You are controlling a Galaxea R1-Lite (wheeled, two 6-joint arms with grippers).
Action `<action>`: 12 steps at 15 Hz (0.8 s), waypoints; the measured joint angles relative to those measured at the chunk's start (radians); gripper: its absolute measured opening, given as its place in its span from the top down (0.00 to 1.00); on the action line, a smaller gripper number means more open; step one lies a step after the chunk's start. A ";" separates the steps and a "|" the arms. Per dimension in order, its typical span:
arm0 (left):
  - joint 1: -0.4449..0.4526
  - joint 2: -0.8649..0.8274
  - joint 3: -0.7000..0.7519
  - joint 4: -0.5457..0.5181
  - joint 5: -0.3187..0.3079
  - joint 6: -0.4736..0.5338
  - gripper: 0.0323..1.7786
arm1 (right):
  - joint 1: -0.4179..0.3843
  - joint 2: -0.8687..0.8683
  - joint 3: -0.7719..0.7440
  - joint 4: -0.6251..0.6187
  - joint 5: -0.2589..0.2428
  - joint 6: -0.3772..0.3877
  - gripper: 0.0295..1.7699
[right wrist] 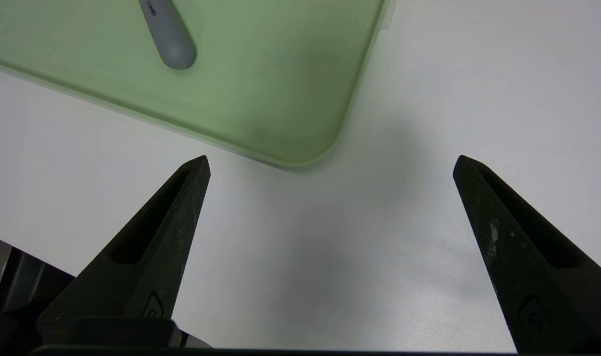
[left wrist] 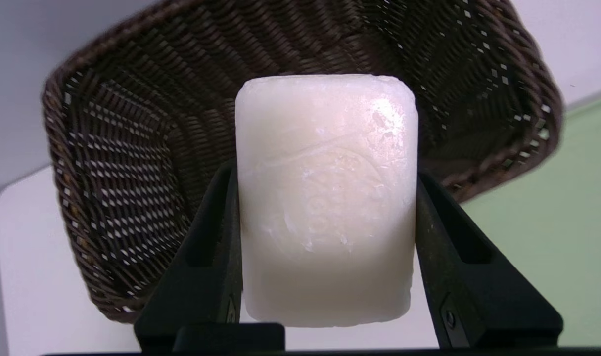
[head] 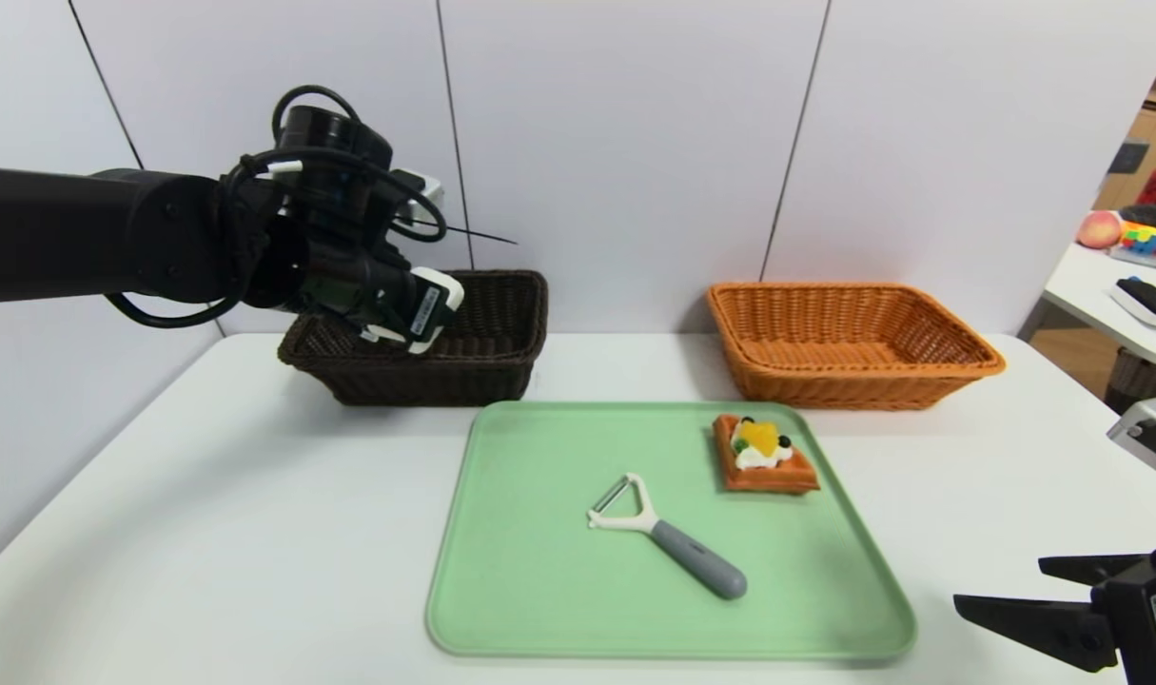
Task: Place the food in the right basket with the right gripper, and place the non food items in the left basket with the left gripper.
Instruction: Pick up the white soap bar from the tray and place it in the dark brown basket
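My left gripper is going to let go of the white soap bar on the dark brown basket's bottom (head: 427, 342) (left wrist: 316, 130), near the basket's back side. The soap bar now hangs over that basket.
My left gripper (head: 423, 319) hangs over the near left part of the dark brown left basket (head: 482, 366), shut on the white soap bar (left wrist: 325, 198); both fingers (left wrist: 216, 247) press its sides, with the basket's (left wrist: 132, 148) inside behind it. The waffle (head: 764, 453) with cream and fruit lies at the far right of the green tray (head: 539, 609). In the tray's middle rests the peeler (head: 668, 538), white head to the left, grey handle (right wrist: 167, 34) toward the front right. The orange right basket (head: 849, 344) stands behind the tray. My right gripper (head: 1001, 590) is open low at the front right, over bare table.
The white table (head: 206, 533) carries the tray and both baskets, with a wall just behind. A side table (head: 1101, 285) with toys and a can stands far right. The tray's near corner (right wrist: 300, 158) lies just ahead of the right fingers (right wrist: 181, 212).
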 joint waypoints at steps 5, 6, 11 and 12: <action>0.077 0.055 -0.019 -0.068 -0.134 0.146 0.46 | -0.005 -0.010 0.010 0.000 0.000 0.000 0.04; 0.089 0.075 -0.019 -0.108 -0.148 0.174 0.46 | -0.005 -0.012 0.011 0.000 0.000 0.000 0.04; 0.142 0.189 -0.019 -0.283 -0.267 0.310 0.46 | -0.018 -0.018 0.023 -0.001 0.001 0.000 0.04; 0.151 0.207 -0.023 -0.290 -0.295 0.340 0.46 | -0.022 -0.018 0.023 -0.001 0.000 0.000 0.04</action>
